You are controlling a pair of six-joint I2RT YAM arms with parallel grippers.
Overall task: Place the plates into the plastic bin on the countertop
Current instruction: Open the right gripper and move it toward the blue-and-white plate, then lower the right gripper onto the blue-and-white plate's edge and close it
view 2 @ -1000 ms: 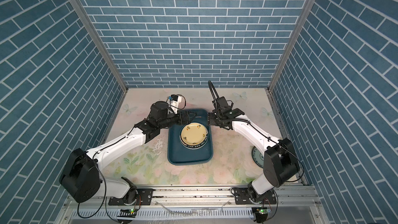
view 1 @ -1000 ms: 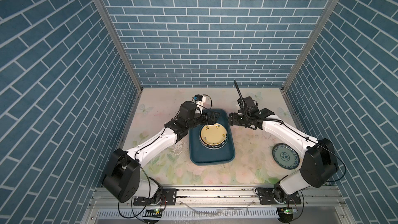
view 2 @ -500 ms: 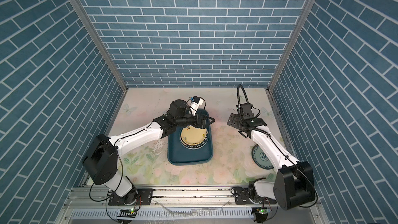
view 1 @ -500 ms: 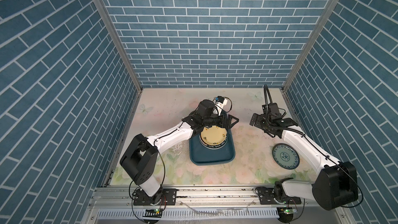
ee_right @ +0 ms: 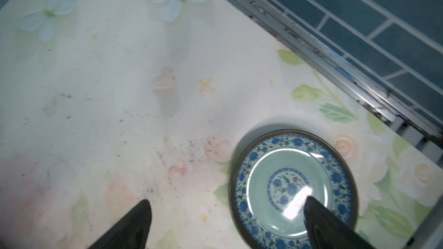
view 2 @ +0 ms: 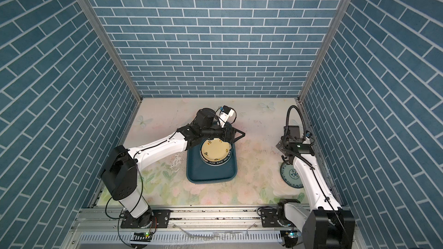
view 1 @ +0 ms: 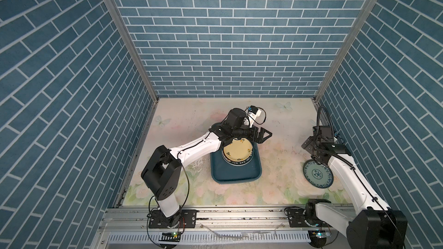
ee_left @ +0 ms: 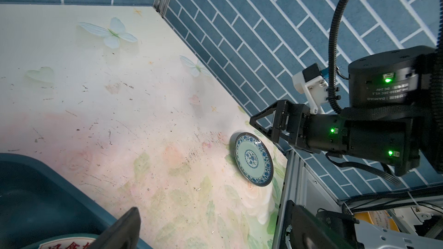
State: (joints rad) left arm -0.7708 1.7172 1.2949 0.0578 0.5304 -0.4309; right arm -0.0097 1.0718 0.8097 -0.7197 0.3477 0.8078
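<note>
I need to next move my right gripper across the blue-patterned plate and close it on the plate's near edge (ee_right: 355, 200), on the plate's side by the brick wall.
The dark teal plastic bin (view 1: 236, 176) (view 2: 211, 172) lies mid-countertop (view 1: 280, 164). In its middle is a stack of plates, topped by a cream-yellow one (view 1: 237, 150) (view 2: 215, 150) on a plate with a dark-green lettered rim (view 1: 236, 163). My left gripper (view 1: 265, 136) (view 2: 237, 134) hangs open and empty over the bin's far right corner; both its fingers (ee_left: 124, 228) show in the left wrist view. A blue-patterned plate (view 1: 318, 174) (view 2: 292, 173) (ee_left: 254, 159) (ee_right: 292, 188) lies flat near the right wall. My right gripper (view 1: 316, 160) (ee_right: 227, 201) is open above its far edge, one finger over the plate and one over the countertop.
Blue brick walls close in the left, back and right sides, and the right wall's metal rail (ee_right: 311, 44) runs close past the blue-patterned plate. A metal mounting rail (view 1: 239, 214) with both arm bases borders the front edge.
My right gripper has left the bin's far end, swung right to the blue-patterned plate and opened wider. My left gripper has moved right along the bin's far end.
</note>
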